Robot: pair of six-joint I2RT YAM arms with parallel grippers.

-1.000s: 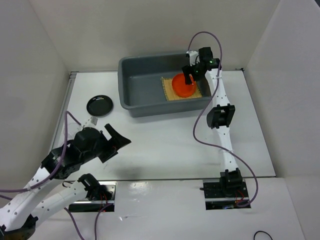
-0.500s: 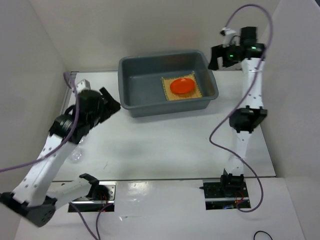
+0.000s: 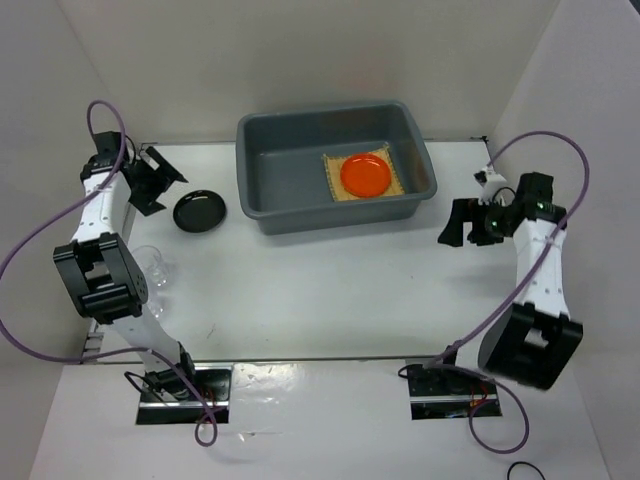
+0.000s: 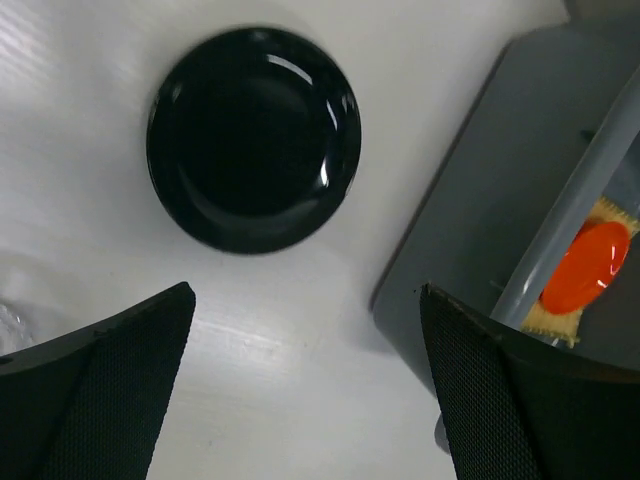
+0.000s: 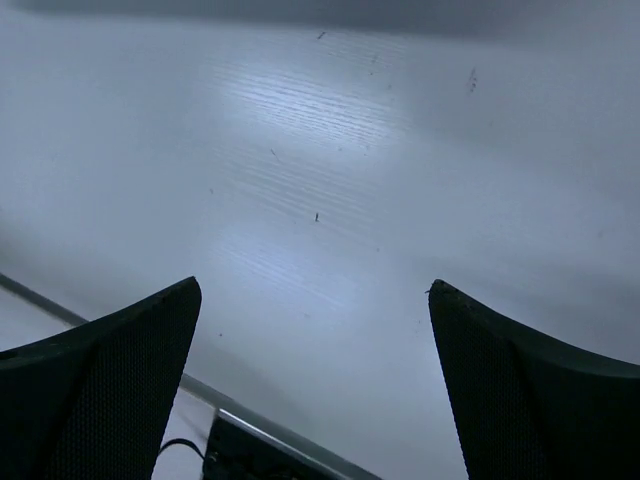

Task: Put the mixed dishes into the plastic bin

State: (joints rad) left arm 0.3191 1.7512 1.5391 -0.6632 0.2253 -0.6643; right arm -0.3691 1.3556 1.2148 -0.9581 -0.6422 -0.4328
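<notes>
Next, I close my left gripper on the black plate's rim [image 3: 175, 216] [image 4: 152, 155], on the side that faces away from the grey plastic bin.
The grey plastic bin [image 3: 262, 180] stands at the back middle. The tan woven mat [image 3: 334, 170] lies in its right half with the orange plate [image 3: 366, 174] on it. The black plate [image 3: 199, 211] lies on the table left of the bin. My left gripper [image 3: 160, 185] is open and empty just left of it. In the left wrist view the gripper [image 4: 305, 292] hangs above bare table near the black plate [image 4: 253, 137], with the bin [image 4: 470, 240] and orange plate [image 4: 588, 265] at the right. My right gripper [image 3: 455, 222] [image 5: 315, 285] is open and empty right of the bin. Two clear glass cups [image 3: 150, 266] stand by the left arm.
White walls close in the table on the left, back and right. The left arm's upper link [image 3: 98, 275] stands right beside the glass cups. The right wrist view shows only table and a black mount [image 5: 260, 455] at the near edge.
The right gripper let go of the orange plate on the mat, rose, then swung out to the right of the bin. The left arm swung from the front left to the black plate.
</notes>
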